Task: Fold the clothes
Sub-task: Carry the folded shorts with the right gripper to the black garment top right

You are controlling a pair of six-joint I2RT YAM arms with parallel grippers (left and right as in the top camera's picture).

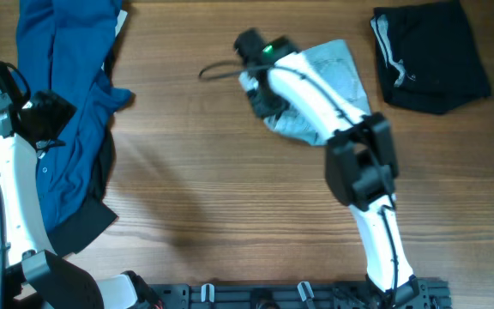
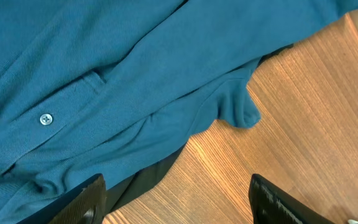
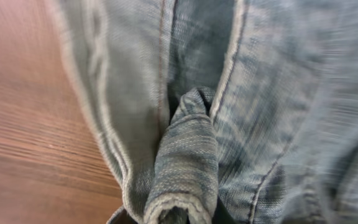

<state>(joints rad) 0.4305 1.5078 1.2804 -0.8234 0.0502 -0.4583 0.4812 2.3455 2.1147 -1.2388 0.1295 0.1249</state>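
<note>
My right gripper has the denim shorts. Next, I lay them down on top of the folded black shorts [image 1: 406, 45].
The pale-blue denim shorts [image 1: 337, 64] lie bunched at the table's top centre, partly under my right arm. My right gripper [image 1: 260, 90] sits on their left edge. In the right wrist view it [image 3: 176, 214] is shut on a raised fold [image 3: 185, 162] of the denim shorts [image 3: 272, 93], and its fingers are mostly hidden by cloth. The dark-blue button shirt [image 1: 58, 51] sprawls at the left. My left gripper [image 1: 50, 116] hovers over its edge. From the left wrist, that gripper [image 2: 178, 193] stands open over the shirt [image 2: 104, 74] and the bare wood beside it, holding nothing.
Black shorts with a white drawstring [image 1: 431, 56] lie folded at the top right. A dark cloth [image 2: 148, 180] pokes out from under the shirt. A black cable loop [image 1: 217, 70] lies left of the denim. Bare wooden table [image 1: 221, 189] fills the middle.
</note>
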